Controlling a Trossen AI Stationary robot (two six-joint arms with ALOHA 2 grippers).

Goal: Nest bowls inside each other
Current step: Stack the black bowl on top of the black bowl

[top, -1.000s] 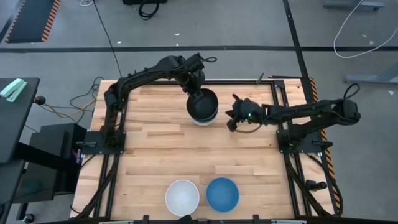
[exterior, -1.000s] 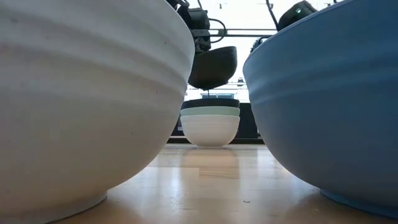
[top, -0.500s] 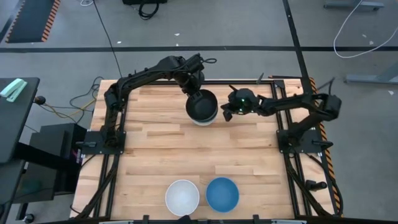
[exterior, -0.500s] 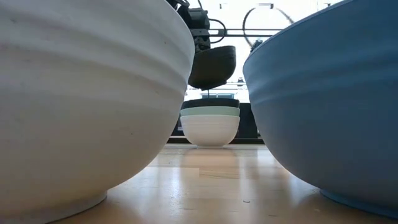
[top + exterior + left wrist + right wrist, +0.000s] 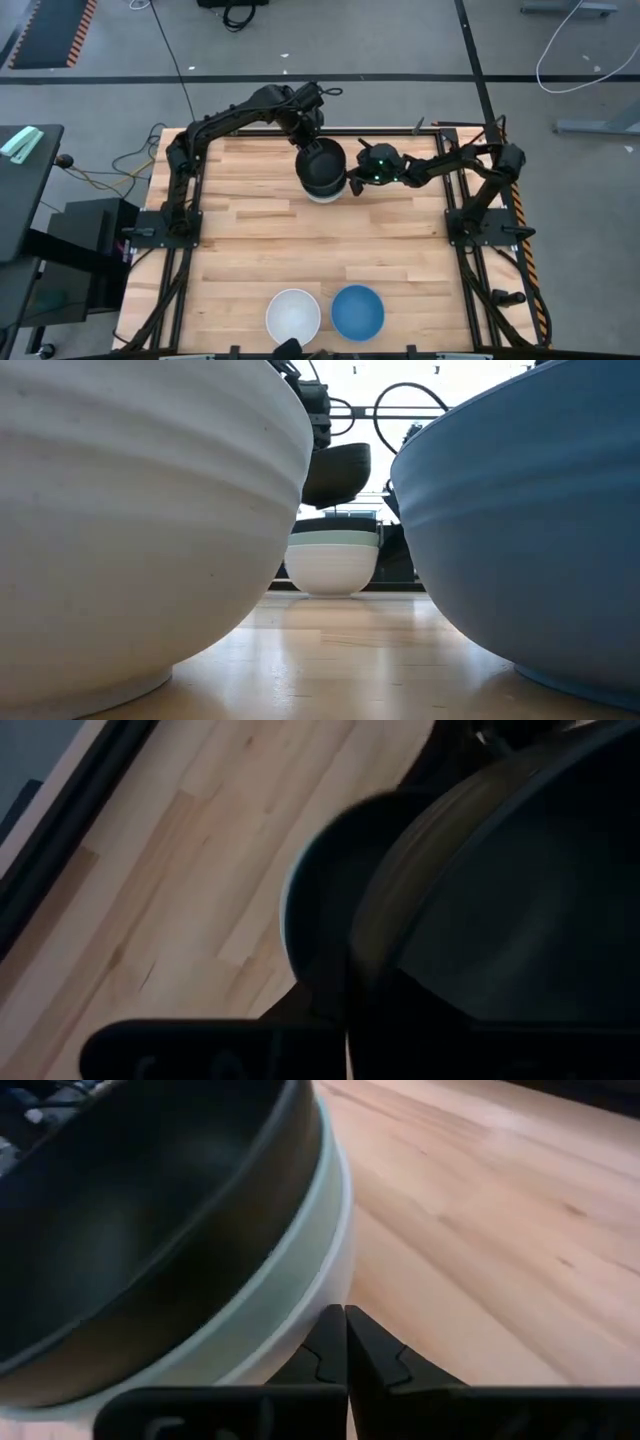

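Next, the left gripper releases its black bowl inside the black bowl on top of the stack (image 5: 317,184) (image 5: 405,910).
My left gripper (image 5: 314,143) is shut on a black bowl (image 5: 323,165) and holds it in the air, tilted, over a stack (image 5: 332,560). The stack has a white bowl (image 5: 300,1330) on the table, a mint green bowl (image 5: 325,1210) in it and a black bowl (image 5: 150,1210) on top. My right gripper (image 5: 352,183), shut, is at the stack's right side, low down. A second white bowl (image 5: 293,315) and a blue bowl (image 5: 357,312) stand on their bases at the table's near edge. My left gripper holds the black bowl by its far rim (image 5: 352,970), which runs up between the fingers, one inside the bowl and one outside. It comes from above and from the far side. The bowl (image 5: 336,472) hangs clear of the stack, tilted. My right gripper has its shut fingertips (image 5: 335,1325) against the lower wall of the stack's white bowl, coming level from the table's right.
The near white bowl (image 5: 130,510) and blue bowl (image 5: 530,530) fill the low view's sides. Bare wood lies across the table's middle (image 5: 300,245). A dark frame rail (image 5: 470,215) borders the table on the right, by the right arm's base.
My right gripper has swung toward the table's left, from well right of the stack until its shut fingers are against the stack's side. My left gripper keeps the black bowl above the stack, shifted only slightly.
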